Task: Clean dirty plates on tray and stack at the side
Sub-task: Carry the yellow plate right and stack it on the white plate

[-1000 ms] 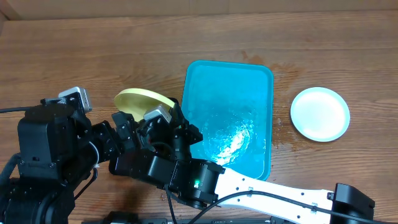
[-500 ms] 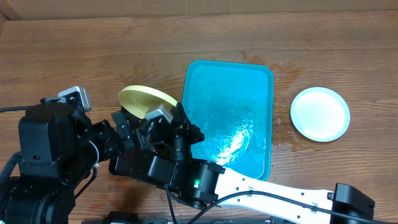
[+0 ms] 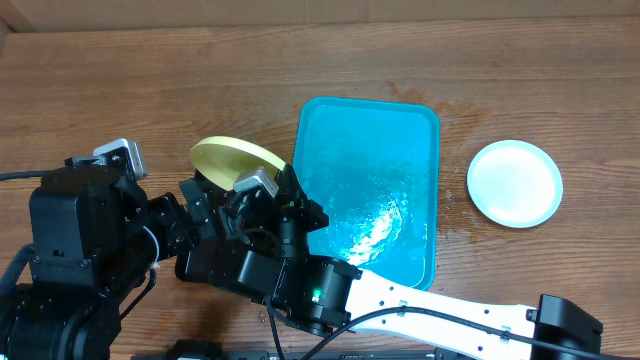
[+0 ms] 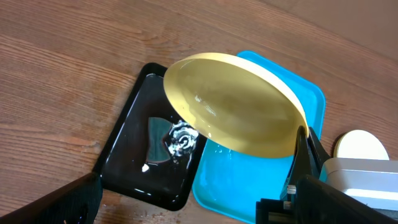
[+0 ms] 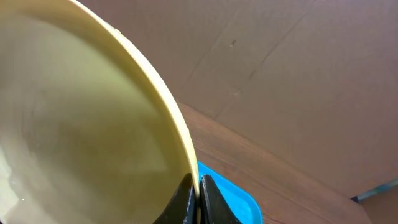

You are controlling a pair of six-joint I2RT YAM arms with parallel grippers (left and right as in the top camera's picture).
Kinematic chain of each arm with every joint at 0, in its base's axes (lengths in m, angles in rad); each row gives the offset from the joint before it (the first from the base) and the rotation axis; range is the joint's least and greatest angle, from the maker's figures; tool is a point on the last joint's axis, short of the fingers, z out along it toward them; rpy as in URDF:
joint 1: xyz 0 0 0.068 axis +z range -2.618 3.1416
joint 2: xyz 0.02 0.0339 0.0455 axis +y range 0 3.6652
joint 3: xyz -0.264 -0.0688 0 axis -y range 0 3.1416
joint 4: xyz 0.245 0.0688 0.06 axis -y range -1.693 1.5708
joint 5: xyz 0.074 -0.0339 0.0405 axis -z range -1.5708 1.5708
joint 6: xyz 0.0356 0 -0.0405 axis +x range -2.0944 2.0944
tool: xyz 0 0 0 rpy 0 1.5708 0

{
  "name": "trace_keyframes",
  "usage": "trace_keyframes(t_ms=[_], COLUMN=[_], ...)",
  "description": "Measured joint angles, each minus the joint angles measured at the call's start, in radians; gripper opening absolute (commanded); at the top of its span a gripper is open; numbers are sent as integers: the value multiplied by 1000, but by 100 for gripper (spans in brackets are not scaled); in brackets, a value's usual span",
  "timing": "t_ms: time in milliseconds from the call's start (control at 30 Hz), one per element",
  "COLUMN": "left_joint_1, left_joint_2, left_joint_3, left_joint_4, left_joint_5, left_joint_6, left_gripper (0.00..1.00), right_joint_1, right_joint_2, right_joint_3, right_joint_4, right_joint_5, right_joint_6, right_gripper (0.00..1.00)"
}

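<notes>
The pale yellow-green plate, now tilted on edge in the air, will go down on top of the white plate (image 3: 516, 184) beside the turquoise tray, put there by my right gripper.
My right gripper (image 5: 198, 193) is shut on the rim of a pale yellow-green plate (image 5: 81, 124) and holds it tilted on edge in the air. In the left wrist view the plate (image 4: 236, 106) hangs over the seam between a black tray (image 4: 134, 155) and the turquoise tray (image 4: 249, 180), with the right gripper (image 4: 303, 146) pinching its right edge. The plate's face looks wet and shiny, with no dark smears visible. My left gripper (image 4: 196, 199) is open and empty above the plate. In the overhead view the plate (image 3: 225, 157) sits left of the turquoise tray (image 3: 400, 130).
A second plate (image 3: 515, 183), white with a pale rim, lies on the wooden table right of the turquoise tray. The black tray holds a small grey pad (image 4: 163, 138) and some water. The turquoise tray is wet and bare. Both arms crowd the front left.
The yellow-green plate has shifted slightly to the right since a second ago. It has held still over the last half second.
</notes>
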Motion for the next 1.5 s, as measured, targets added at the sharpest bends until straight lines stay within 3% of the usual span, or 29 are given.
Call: trace_keyframes(t_ms=[200,333,567,733,933,1200,1267,1300,1333,1500], left_joint_1=[0,0,0,0,0,0,0,0,0,0], left_joint_2=[0,0,0,0,0,0,0,0,0,0], left_joint_3=[0,0,0,0,0,0,0,0,0,0], left_joint_4=[0,0,0,0,-1,-1,0,-1,-1,-1], left_joint_5=[0,0,-1,-3,-3,-3,-3,-3,-3,-3], left_joint_6=[0,0,0,0,0,0,0,0,0,0], left_gripper=[100,100,100,100,100,100,100,100,100,100], right_joint_1=[-48,-193,-613,-1013,-1524,-1843,-1880,-1891,-1895,-1883], right_joint_2=[0,0,-71,-195,-143,3,10,11,11,6], right_joint_3=[0,0,0,5,9,-92,-122,-131,-135,-137], right_joint_4=[-68,-162,-240,-377,-600,-678,-688,-699,-712,-749], right_joint_5=[-75,-306,-964,-1287,-1409,-1457,-1462,-1464,-1468,-1500], right_joint_6=[116,264,386,410,416,375,369,365,354,314], right_gripper=[4,4,4,4,4,4,16,32,39,49])
